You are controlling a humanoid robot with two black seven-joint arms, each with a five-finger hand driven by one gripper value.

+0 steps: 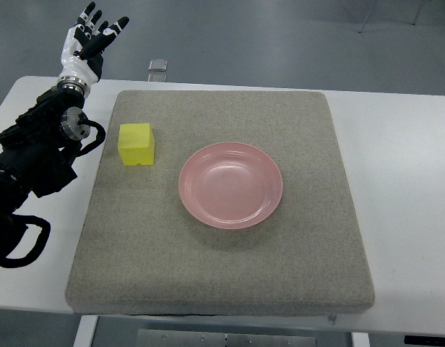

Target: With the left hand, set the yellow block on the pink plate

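The yellow block is next for my left gripper. It should go there and close across its near and far sides (136,142), with the thumb on the block's near side.
A yellow block (136,144) sits on the grey mat (222,260) toward its left side. To its right, near the mat's middle, lies the pink plate (231,185) with nothing in it. My left hand (93,36) is raised beyond the table's far left edge, well above and behind the block, its fingers spread and holding nothing. Its black arm runs down the left edge of the picture.
The mat covers most of a white table (403,166). A small grey object (158,66) lies on the floor just past the table's far edge. Grey floor fills the top of the view.
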